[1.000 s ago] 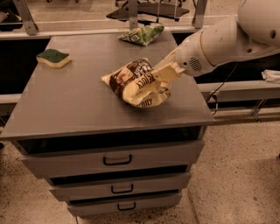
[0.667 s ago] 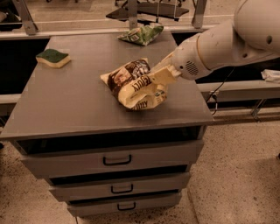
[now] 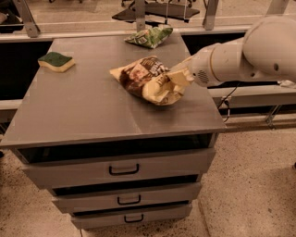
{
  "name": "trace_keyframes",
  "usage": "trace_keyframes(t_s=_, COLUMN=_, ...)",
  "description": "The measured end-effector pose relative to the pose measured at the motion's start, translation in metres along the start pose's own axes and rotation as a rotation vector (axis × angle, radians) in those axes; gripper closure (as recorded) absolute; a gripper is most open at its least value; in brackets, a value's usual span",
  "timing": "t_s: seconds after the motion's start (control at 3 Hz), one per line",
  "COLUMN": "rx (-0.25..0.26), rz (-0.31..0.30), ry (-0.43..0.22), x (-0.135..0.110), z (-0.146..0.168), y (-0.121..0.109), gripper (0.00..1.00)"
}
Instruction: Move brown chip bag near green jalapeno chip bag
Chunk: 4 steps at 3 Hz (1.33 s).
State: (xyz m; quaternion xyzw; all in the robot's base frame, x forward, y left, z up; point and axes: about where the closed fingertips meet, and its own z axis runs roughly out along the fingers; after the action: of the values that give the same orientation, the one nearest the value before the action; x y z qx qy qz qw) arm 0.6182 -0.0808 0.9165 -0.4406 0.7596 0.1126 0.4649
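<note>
The robot's gripper will release the brown chip bag against the near side of the green jalapeno chip bag (image 3: 174, 54).
The brown chip bag (image 3: 145, 79), dark brown with cream edges, lies crumpled on the grey cabinet top (image 3: 83, 111), right of the middle. My gripper (image 3: 178, 79) reaches in from the right on a white arm (image 3: 240, 58) and is shut on the bag's right end. The green jalapeno chip bag (image 3: 150, 36) lies at the back edge of the top, a short way behind the brown bag and apart from it.
A yellow sponge with a green top (image 3: 56, 61) sits at the back left of the cabinet top. The cabinet has three drawers (image 3: 124, 170) in front. Metal frame legs (image 3: 210, 14) and a rail stand behind it; a shelf rail (image 3: 254, 95) runs to the right.
The gripper and the brown chip bag have moved a little toward the back of the top, closer to the green bag. The green bag and sponge have not moved.
</note>
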Motion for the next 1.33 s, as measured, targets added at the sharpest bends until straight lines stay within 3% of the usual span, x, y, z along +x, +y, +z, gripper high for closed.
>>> trace_keyframes(t_s=0.67, rx=0.366, rz=0.047, ry=-0.053, x=0.019, z=-0.030, y=-0.112, gripper=1.00)
trace_keyframes(t_s=1.0, rx=0.409, rz=0.057, ry=-0.069, x=0.022, z=-0.027, y=-0.134, gripper=1.00)
trace_keyframes(t_s=1.33, rx=0.387, rz=0.060, ry=-0.078, x=0.021, z=-0.004, y=-0.146, gripper=1.00)
